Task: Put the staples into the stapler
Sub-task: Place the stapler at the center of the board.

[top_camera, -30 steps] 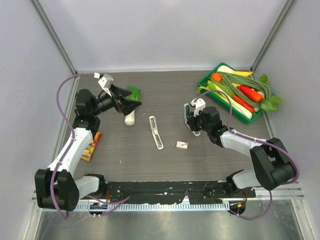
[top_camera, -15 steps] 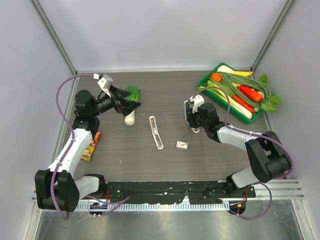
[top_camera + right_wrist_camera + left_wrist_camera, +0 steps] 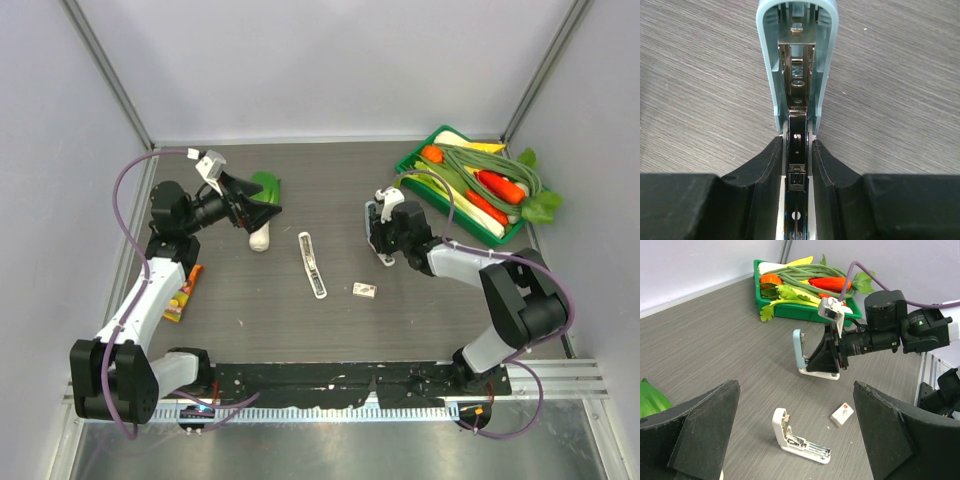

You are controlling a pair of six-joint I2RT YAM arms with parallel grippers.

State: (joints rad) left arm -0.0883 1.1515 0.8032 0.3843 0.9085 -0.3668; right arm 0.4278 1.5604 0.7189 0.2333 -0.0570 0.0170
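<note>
Next, my right gripper lets go of the pale blue stapler on the table [image 3: 377,243] [image 3: 793,140] between the staples box and the green tray.
The white stapler [image 3: 312,264] lies hinged open mid-table, its metal channel showing; in the left wrist view [image 3: 795,440] its lid stands up. The staples box [image 3: 364,290] lies flat just right of it, also visible in the left wrist view [image 3: 842,414]. My right gripper [image 3: 385,232] is shut on the base of a pale blue stapler [image 3: 797,60], whose lid stands open on the table. Its fingers [image 3: 767,165] press both sides of the base. My left gripper [image 3: 262,208] is open and empty, raised at the far left, facing the white stapler.
A green tray [image 3: 410,165] of toy vegetables stands at the back right. A white toy radish [image 3: 260,238] and a green leaf [image 3: 268,185] lie under my left gripper. A colourful packet [image 3: 183,292] lies by the left wall.
My right gripper has shifted slightly left and farther back with the pale blue stapler. The left arm, white stapler and staples box have not moved.
</note>
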